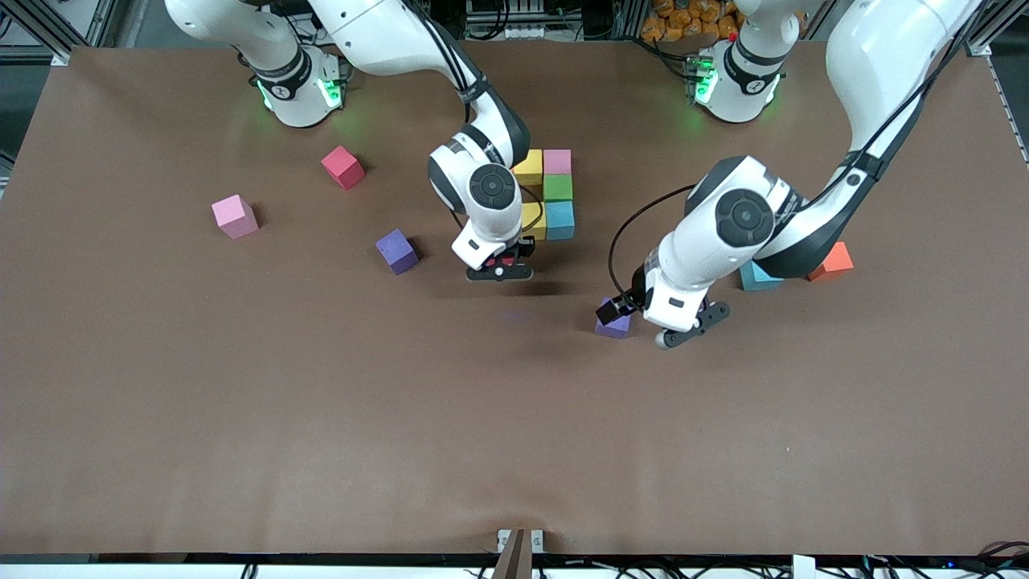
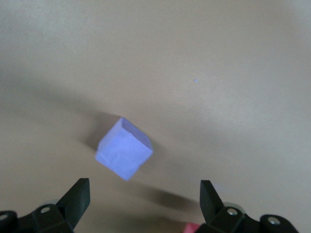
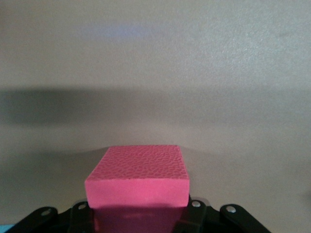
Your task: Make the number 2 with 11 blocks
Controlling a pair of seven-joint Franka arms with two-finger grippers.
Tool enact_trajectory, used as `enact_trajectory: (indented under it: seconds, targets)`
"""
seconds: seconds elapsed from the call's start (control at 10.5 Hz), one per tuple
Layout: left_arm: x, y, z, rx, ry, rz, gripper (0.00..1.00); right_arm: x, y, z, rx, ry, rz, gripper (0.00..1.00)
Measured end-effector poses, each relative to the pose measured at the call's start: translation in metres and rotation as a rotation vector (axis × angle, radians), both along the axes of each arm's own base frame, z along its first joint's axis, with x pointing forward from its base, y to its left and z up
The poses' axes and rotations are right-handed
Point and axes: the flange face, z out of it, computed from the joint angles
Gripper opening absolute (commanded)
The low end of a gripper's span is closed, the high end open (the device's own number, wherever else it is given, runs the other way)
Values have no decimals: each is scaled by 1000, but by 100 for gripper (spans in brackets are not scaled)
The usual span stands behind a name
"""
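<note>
My left gripper is going to close on opposite sides of the purple block (image 1: 613,327) (image 2: 124,149), the one that lies closest to the loose light blue block.
Five blocks lie together as a partial number 2: yellow (image 1: 528,167), pink (image 1: 557,162), green (image 1: 557,187), yellow (image 1: 534,219) and light blue (image 1: 560,219). My right gripper (image 1: 500,269) is shut on a red-pink block (image 3: 137,174) over the bare table beside the lower yellow block. My left gripper (image 1: 687,326) is open and empty, raised beside a loose purple block (image 1: 613,324), on the side toward the left arm's end. In the left wrist view that block (image 2: 124,149) lies tilted just ahead of the open fingertips (image 2: 80,191).
Loose blocks: red (image 1: 343,166), pink (image 1: 234,216) and purple (image 1: 397,251) toward the right arm's end; light blue (image 1: 756,277) and orange (image 1: 833,261) under the left arm. The brown table (image 1: 514,450) is bare nearer the camera.
</note>
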Motion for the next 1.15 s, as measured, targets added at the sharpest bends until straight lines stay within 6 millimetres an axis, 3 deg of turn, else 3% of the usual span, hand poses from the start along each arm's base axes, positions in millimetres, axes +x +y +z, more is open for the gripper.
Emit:
enact_trajectory:
  seconds: [0.19, 0.38, 1.15]
  targets:
    - [-5, -18, -31, 77, -23, -170, 100, -2, 1, 0, -2, 4, 7, 0]
    - [-15, -36, -46, 140, -57, -341, 100, -4, 3, 0, -3, 6, 14, 0]
    - [-14, -29, -84, 149, -37, -595, 100, -7, -6, 4, 5, 2, 48, 0]
